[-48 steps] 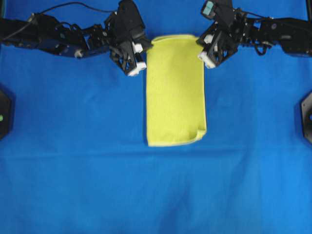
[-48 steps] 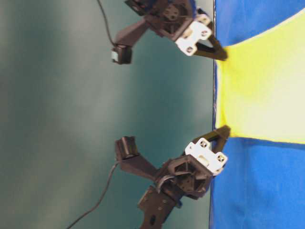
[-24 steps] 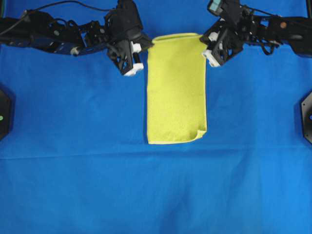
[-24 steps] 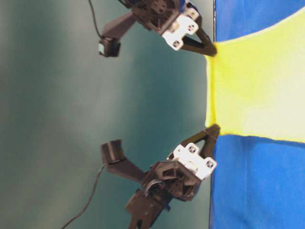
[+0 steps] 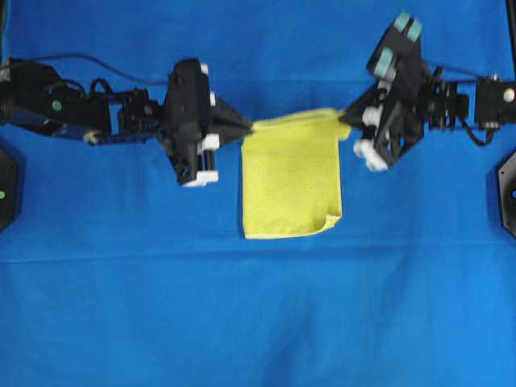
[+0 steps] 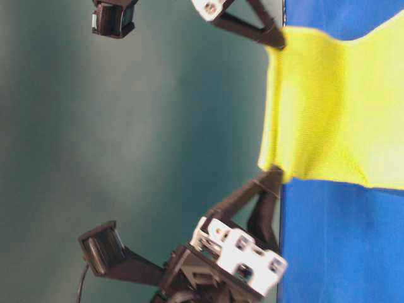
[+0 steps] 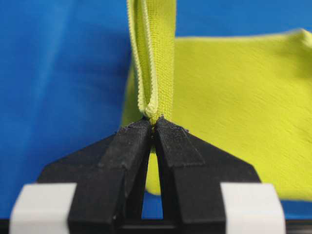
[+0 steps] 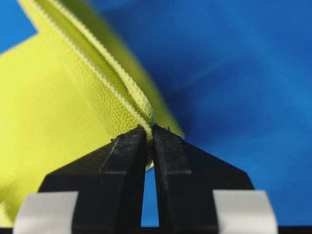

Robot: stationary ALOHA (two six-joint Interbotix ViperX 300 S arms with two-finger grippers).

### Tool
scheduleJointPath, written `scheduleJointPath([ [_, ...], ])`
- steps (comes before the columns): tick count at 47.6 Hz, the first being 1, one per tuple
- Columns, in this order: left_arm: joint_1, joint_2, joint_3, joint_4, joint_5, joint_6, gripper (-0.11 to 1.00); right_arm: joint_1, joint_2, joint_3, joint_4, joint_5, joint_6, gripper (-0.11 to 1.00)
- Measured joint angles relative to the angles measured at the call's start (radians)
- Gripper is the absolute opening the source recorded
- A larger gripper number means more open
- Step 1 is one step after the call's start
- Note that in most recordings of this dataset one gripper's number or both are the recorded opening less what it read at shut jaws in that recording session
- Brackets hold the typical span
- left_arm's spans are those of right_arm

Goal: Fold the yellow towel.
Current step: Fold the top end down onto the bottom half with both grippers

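Observation:
My left gripper has the yellow towel's far corner. It will let go of that corner on the flat near corner of the same side (image 5: 251,233).
The yellow towel (image 5: 290,181) lies as a folded strip on the blue cloth, with its far edge raised off the surface and its near edge flat. My left gripper (image 5: 250,127) is shut on the far left corner, and the doubled hem (image 7: 152,105) is pinched at its tips (image 7: 152,124). My right gripper (image 5: 348,119) is shut on the far right corner, with the hem (image 8: 131,97) clamped between its tips (image 8: 149,129). In the table-level view the towel (image 6: 315,107) hangs stretched between the two grippers. Its near right corner (image 5: 330,221) is curled over.
A blue cloth (image 5: 121,306) covers the whole table. Black fixtures sit at the left edge (image 5: 5,187) and the right edge (image 5: 508,193). A crease in the cloth (image 5: 121,251) runs across just below the towel.
Both grippers have carried the towel's far edge up and toward the near side. The stretch of towel lying flat is shorter. Both grips have held.

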Motion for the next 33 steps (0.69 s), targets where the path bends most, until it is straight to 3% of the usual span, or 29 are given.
scheduleJointPath([
  [19,-0.176,0.103,0.025,-0.002,-0.069,-0.064,0.05,0.199,0.080,-0.002,0.000,0.021,0.110,0.05],
  [33,-0.232,0.201,0.015,0.000,-0.150,-0.106,0.05,0.256,0.164,-0.012,0.000,0.000,0.149,0.05],
])
